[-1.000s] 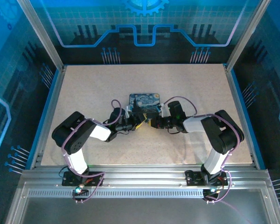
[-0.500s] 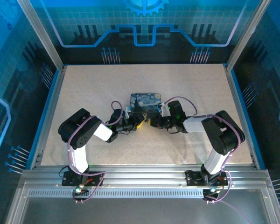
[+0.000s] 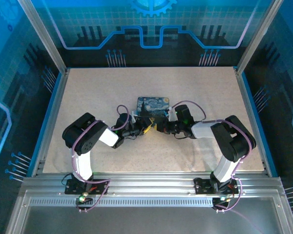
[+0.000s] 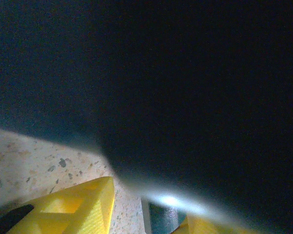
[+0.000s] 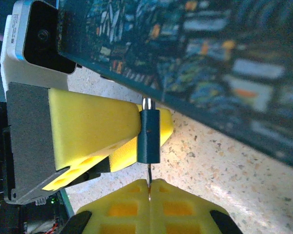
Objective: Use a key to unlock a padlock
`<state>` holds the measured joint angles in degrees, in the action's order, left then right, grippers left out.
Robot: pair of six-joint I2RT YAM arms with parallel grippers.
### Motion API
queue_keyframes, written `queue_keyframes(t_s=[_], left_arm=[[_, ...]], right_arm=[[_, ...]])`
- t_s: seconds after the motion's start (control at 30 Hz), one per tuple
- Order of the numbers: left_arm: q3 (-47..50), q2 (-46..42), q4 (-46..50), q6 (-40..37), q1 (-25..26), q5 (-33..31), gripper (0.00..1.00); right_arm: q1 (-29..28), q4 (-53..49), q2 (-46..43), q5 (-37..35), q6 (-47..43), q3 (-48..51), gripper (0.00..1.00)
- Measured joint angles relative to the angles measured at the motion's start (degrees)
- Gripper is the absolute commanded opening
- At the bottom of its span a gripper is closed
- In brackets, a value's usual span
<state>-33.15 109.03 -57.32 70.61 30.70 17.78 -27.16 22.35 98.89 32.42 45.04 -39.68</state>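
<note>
The padlock's shackle is shut, so the robot's right gripper, reaching in along the tin, should open, back off and take the key (image 5: 149, 173) from the front before turning it further.
The padlock (image 5: 149, 134), a small dark blue block with a bit of metal loop at its top, hangs just off the tin's edge. The thin key (image 5: 149, 173) runs from its underside down into my right gripper (image 5: 150, 187), which is shut on the key. My left gripper (image 4: 151, 214) has its yellow fingers (image 5: 88, 126) on either side of the padlock (image 4: 163, 222). In the left wrist view a strip of table shows between one finger (image 4: 73, 209) and the lock. In the top view the left gripper (image 3: 144, 127) and the right gripper (image 3: 159, 128) meet nose to nose.
The starry-night tin (image 3: 153, 107) lies right behind both grippers, and its painted side (image 5: 210, 53) sits close above the padlock. Speckled table (image 3: 97, 97) stretches all round, bounded by a blue rim and frame posts.
The left arm's elbow has swung right and its gripper has edged toward the padlock, its jaws narrowing. The right arm and the key have held still.
</note>
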Motion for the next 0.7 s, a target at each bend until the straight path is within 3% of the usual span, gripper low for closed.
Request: queue_keyframes(t_s=[0.4,0.7], left_arm=[[-0.96,0.0,-0.02,0.04,0.26,-0.13,0.24],[-1.22,-0.92,1.64,-0.66,0.68,-0.15,0.11]], right_arm=[[-0.52,0.46,0.02,0.17,2.97,-0.31,0.05],[0.44,-2.78,-1.97,1.2,1.7,-0.26,0.31]])
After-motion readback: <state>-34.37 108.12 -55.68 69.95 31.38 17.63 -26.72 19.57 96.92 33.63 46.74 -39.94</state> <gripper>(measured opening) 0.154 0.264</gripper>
